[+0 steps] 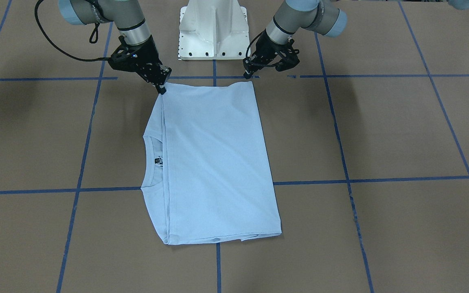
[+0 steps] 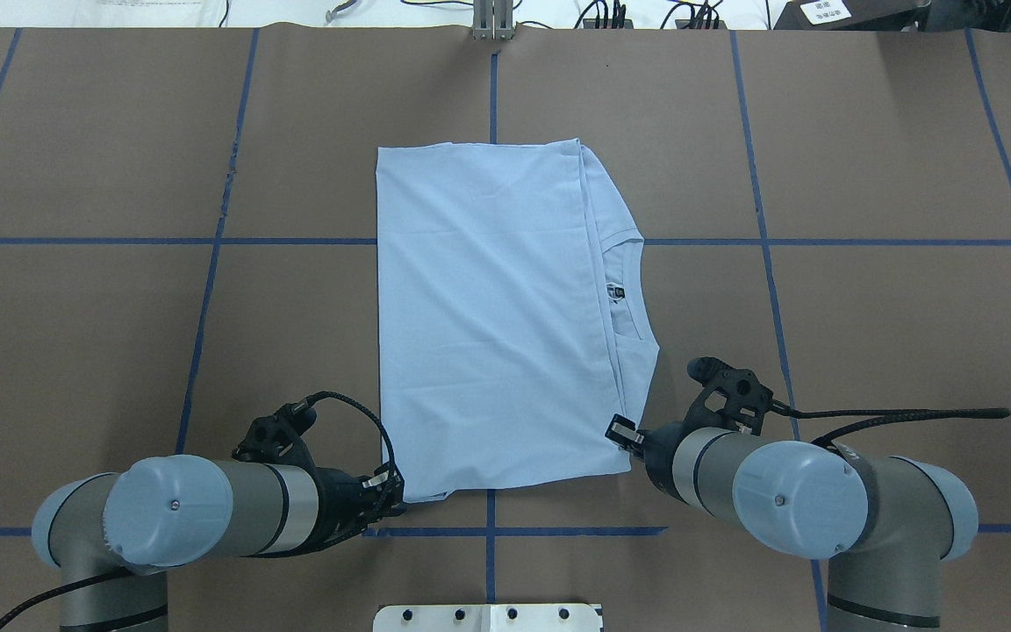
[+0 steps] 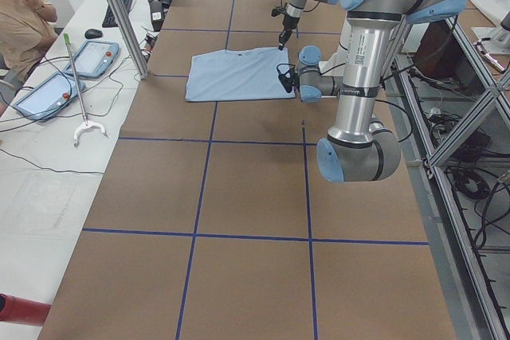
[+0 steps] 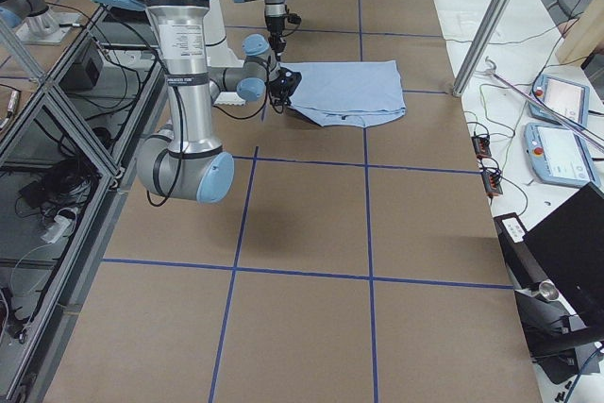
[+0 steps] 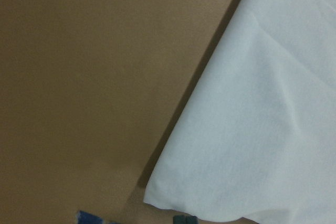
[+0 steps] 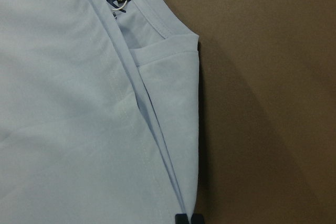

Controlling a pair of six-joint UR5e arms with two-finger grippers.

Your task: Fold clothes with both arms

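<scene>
My left gripper's fingers are touching only the T-shirt's near edge, so next my left gripper opens and pinches farther in on the T-shirt's corner [image 1: 246, 87] before both grippers lift.
The light blue T-shirt [image 1: 214, 162] lies folded flat, collar and dark neck label [image 2: 617, 290] on the robot's right side. My right gripper [image 1: 162, 88] is low at the shirt's near right corner. In the right wrist view its fingertips [image 6: 182, 219] are closed on the shirt's edge [image 6: 173, 129]. My left gripper [image 1: 246, 75] is low at the near left corner [image 2: 407, 499]. In the left wrist view its dark tips [image 5: 185, 219] sit together at the shirt's edge [image 5: 252, 129]. The chest print is hidden.
The white pedestal base [image 1: 213, 28] stands between the arms, close behind the shirt. Blue tape lines [image 1: 214, 260] cross the brown table. In the exterior left view a person [image 3: 24, 21] sits off to the left of the table, beyond the white side desk with tablets and a grabber stick.
</scene>
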